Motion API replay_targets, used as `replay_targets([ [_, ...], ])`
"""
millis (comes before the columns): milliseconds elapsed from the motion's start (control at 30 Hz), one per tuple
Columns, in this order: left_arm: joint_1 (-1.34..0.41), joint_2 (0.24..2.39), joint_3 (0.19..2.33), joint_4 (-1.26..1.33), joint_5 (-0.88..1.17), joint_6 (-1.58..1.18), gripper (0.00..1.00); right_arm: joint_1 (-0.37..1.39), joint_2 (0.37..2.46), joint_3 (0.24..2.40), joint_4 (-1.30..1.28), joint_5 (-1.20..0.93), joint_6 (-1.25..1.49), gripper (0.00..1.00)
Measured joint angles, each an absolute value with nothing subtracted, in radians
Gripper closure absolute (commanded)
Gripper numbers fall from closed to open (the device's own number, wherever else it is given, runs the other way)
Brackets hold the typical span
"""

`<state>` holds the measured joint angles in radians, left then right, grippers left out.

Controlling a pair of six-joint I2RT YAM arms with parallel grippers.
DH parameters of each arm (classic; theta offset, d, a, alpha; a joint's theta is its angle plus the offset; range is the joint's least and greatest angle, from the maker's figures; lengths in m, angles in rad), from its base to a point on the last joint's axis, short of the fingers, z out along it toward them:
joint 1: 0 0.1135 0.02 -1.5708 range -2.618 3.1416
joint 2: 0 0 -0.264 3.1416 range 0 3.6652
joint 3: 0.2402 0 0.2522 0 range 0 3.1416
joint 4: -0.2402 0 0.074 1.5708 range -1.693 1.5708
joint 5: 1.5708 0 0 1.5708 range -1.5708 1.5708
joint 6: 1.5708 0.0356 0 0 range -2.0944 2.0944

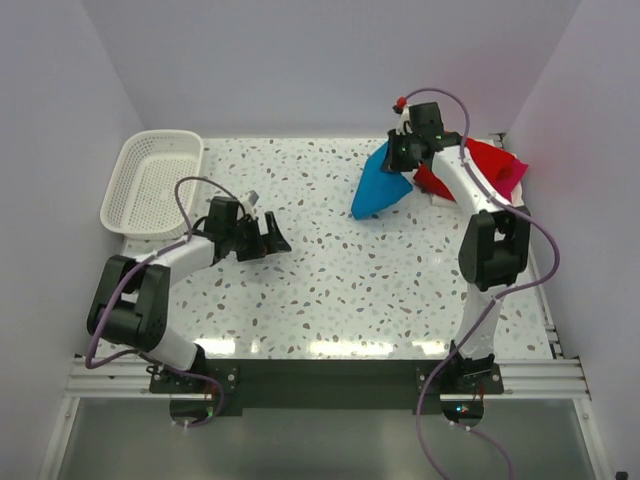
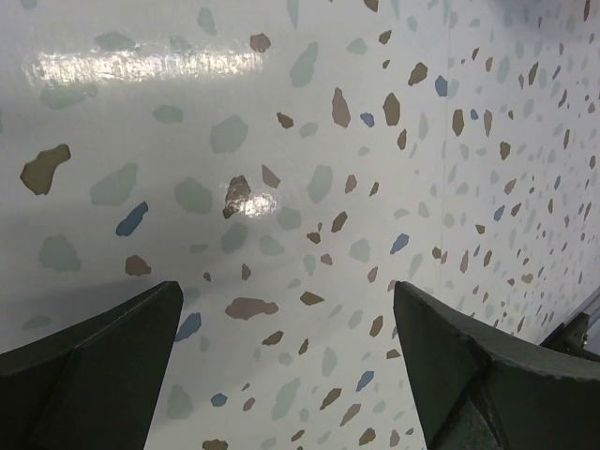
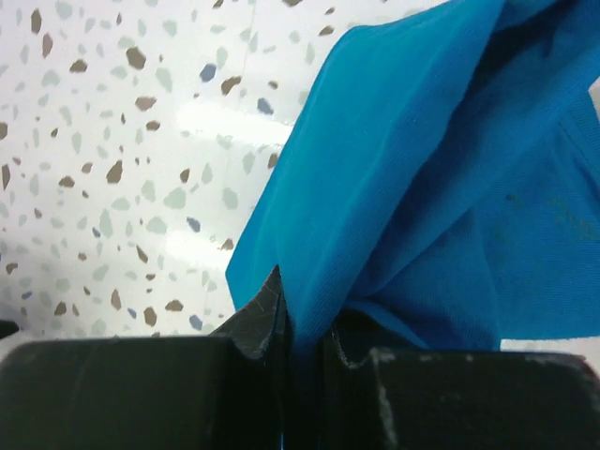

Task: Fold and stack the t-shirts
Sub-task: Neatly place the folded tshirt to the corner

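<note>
I need to lay the bright blue t-shirt, now hanging bunched over the table, on top of the red t-shirt (image 1: 465,157) with my right gripper.
The bright blue t-shirt (image 1: 380,187) hangs bunched in a cone over the far right of the table, its lower tip near the tabletop. My right gripper (image 1: 402,153) is shut on its top edge. In the right wrist view a fold of that blue cloth (image 3: 422,169) is pinched between the shut fingers of the right gripper (image 3: 305,319). Behind the right arm, the red t-shirt (image 1: 492,163) lies crumpled at the far right edge. My left gripper (image 1: 270,236) stands open over bare table at centre left. Its fingers (image 2: 112,347) are wide apart with nothing between them.
A white mesh basket (image 1: 150,180) sits at the far left corner. Speckled tabletop (image 1: 330,270) lies between the two arms. Walls close in the table on the left, the back and the right.
</note>
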<state>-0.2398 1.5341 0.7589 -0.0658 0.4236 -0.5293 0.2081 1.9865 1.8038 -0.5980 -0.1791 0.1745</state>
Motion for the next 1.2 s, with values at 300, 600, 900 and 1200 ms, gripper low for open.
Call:
replay_targets([
  [300, -0.239, 1.480, 0.702, -0.074, 0.423, -0.527, 0.00, 0.122, 2.143, 2.070, -0.640, -0.175, 0.160, 1.00],
  [600, -0.239, 1.450, 0.641, -0.077, 0.423, -0.529, 0.00, -0.003, 2.206, 2.294, -0.635, -0.202, 0.164, 1.00],
  [900, -0.239, 1.447, 0.637, -0.078, 0.423, -0.529, 0.00, -0.166, 2.206, 2.283, -0.611, -0.227, 0.172, 1.00],
  [1200, -0.239, 1.446, 0.637, -0.083, 0.423, -0.527, 0.00, -0.179, 2.206, 2.184, -0.651, -0.128, 0.142, 0.95],
])
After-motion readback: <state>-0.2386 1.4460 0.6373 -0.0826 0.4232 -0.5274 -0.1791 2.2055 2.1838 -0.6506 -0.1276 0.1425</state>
